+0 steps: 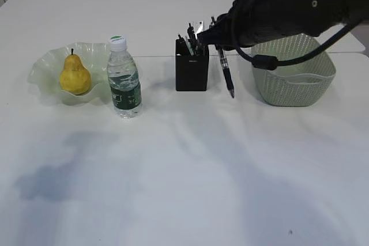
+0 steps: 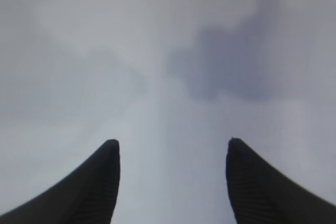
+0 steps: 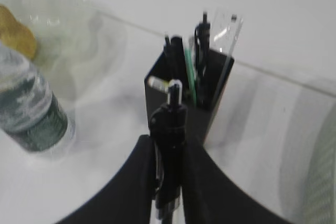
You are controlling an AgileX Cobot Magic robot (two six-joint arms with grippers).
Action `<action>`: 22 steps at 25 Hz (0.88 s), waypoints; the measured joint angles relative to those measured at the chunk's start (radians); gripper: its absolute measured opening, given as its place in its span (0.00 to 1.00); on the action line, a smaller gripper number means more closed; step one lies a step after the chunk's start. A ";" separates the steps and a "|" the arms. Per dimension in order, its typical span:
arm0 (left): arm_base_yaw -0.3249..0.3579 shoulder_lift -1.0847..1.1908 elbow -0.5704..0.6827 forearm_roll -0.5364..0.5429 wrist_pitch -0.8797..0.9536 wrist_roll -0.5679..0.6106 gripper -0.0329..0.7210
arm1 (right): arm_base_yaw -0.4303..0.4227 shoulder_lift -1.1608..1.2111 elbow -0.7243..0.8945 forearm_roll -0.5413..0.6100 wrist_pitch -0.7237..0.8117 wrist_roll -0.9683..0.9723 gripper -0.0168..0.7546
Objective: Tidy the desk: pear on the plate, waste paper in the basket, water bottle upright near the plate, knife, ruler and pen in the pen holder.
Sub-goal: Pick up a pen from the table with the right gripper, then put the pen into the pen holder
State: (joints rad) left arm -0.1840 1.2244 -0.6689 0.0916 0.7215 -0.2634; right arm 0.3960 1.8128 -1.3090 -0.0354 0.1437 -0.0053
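Observation:
I should use my right gripper to set the black pen, now hanging tip-down above the desk, down inside the black pen holder [image 1: 198, 44] [image 3: 210, 73] next to the clear ruler.
The yellow pear [image 1: 75, 76] lies on the ruffled green plate [image 1: 49, 64]. Beside the plate the water bottle [image 1: 124, 80] stands upright. The black pen holder [image 1: 192, 72] holds several dark items and the clear ruler [image 3: 226, 31]; I cannot pick out the knife among them. My right gripper [image 3: 170, 141] is shut on a black pen [image 3: 170, 119], which hangs tip-down just right of the holder and above the desk [image 1: 184, 165]. My left gripper [image 2: 171, 142] is open over bare white tabletop, with nothing between its fingers. The waste paper is out of view.
The sage-green basket [image 1: 294, 82] stands right of the pen holder, under my right arm. In the right wrist view the bottle [image 3: 31, 109], the plate [image 3: 79, 35] and the pear [image 3: 14, 35] lie to the left of the holder [image 3: 155, 95].

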 joint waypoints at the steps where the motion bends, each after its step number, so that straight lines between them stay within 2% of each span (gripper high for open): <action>1: 0.000 0.000 0.000 0.000 0.000 0.000 0.64 | 0.000 0.013 0.000 0.000 -0.059 0.000 0.14; 5: 0.000 0.000 0.000 0.000 0.000 0.000 0.64 | 0.000 0.088 -0.048 -0.022 -0.218 -0.010 0.14; 15: 0.000 0.000 0.000 0.003 0.002 0.000 0.64 | -0.052 0.306 -0.340 -0.039 -0.274 -0.029 0.14; 22: 0.000 0.000 0.000 0.005 -0.006 0.000 0.64 | -0.071 0.381 -0.400 -0.039 -0.386 -0.032 0.14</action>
State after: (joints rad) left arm -0.1840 1.2244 -0.6689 0.0962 0.7157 -0.2634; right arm 0.3249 2.1942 -1.7089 -0.0741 -0.2426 -0.0370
